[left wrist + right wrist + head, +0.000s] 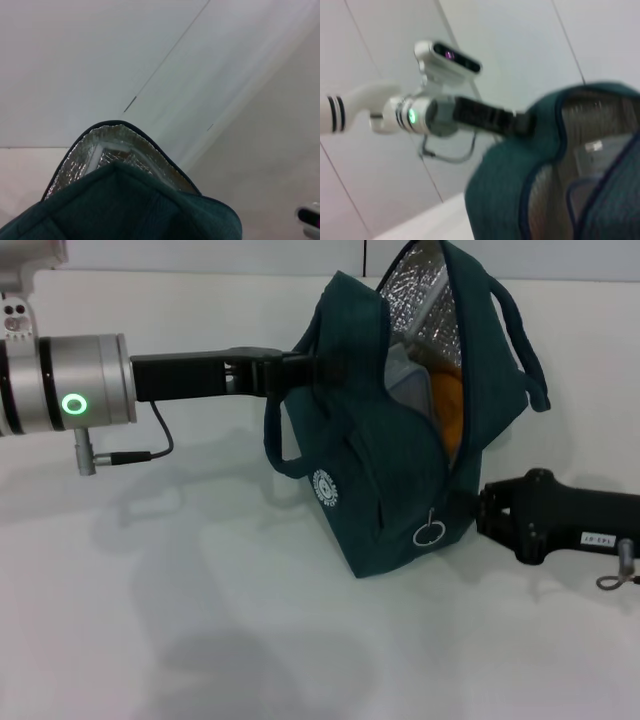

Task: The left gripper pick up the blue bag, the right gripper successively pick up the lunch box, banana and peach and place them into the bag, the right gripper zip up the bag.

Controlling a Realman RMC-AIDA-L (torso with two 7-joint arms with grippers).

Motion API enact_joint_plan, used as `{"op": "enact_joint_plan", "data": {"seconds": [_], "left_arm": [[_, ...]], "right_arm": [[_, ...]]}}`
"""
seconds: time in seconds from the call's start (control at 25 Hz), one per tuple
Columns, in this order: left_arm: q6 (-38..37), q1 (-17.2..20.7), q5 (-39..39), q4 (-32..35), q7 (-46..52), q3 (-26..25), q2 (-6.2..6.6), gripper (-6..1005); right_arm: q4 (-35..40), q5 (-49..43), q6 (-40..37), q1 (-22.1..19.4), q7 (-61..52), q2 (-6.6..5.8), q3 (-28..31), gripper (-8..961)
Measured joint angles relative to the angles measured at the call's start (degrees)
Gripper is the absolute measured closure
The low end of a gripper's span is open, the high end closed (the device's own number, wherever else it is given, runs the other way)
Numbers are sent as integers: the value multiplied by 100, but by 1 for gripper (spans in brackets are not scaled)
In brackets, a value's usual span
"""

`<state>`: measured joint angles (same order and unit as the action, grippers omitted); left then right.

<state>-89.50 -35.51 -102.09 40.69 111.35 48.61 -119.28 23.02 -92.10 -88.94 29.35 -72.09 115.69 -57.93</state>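
Observation:
The ring pull hangs outside the fingers of my right gripper at the bag's side edge, so I should open those fingers, move lower and close on the ring (430, 533) before zipping.
The blue bag (390, 480) stands tilted on the white table, its mouth open and its silver lining showing. My left gripper (300, 367) is shut on the bag's upper rim and holds it up. Inside I see the pale lunch box (405, 380) and an orange fruit, the peach (450, 410); the banana is hidden. My right gripper (478, 508) is low at the bag's right side, against the lower end of the zip, close to the ring pull (430, 532). The bag also shows in the left wrist view (125, 205) and the right wrist view (505, 190).
The white table (200, 620) spreads to the front and left of the bag. The bag's carry handle (525, 340) loops out to the right. A white wall stands behind. The left arm (470, 112) shows in the right wrist view.

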Motion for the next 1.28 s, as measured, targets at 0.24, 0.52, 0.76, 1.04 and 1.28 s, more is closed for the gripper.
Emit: {"op": "enact_joint_plan", "data": {"seconds": [0.24, 0.52, 0.76, 1.04, 1.28], "left_arm": [[-80, 6, 93, 0, 0, 0, -7, 945], [-125, 17, 93, 0, 6, 0, -7, 945], [-170, 17, 93, 0, 20, -1, -4, 946], [-221, 18, 93, 0, 24, 0, 1, 945], [-221, 17, 93, 5, 14, 0, 6, 946]], "right_arm": [[38, -129, 364, -156, 84, -5, -348, 945], [86, -227, 372, -250, 260, -12, -377, 821], [148, -276, 572, -198, 266, -18, -377, 467], [143, -381, 815, 1, 235, -23, -381, 343], [86, -430, 1160, 157, 170, 17, -669, 308]]}}
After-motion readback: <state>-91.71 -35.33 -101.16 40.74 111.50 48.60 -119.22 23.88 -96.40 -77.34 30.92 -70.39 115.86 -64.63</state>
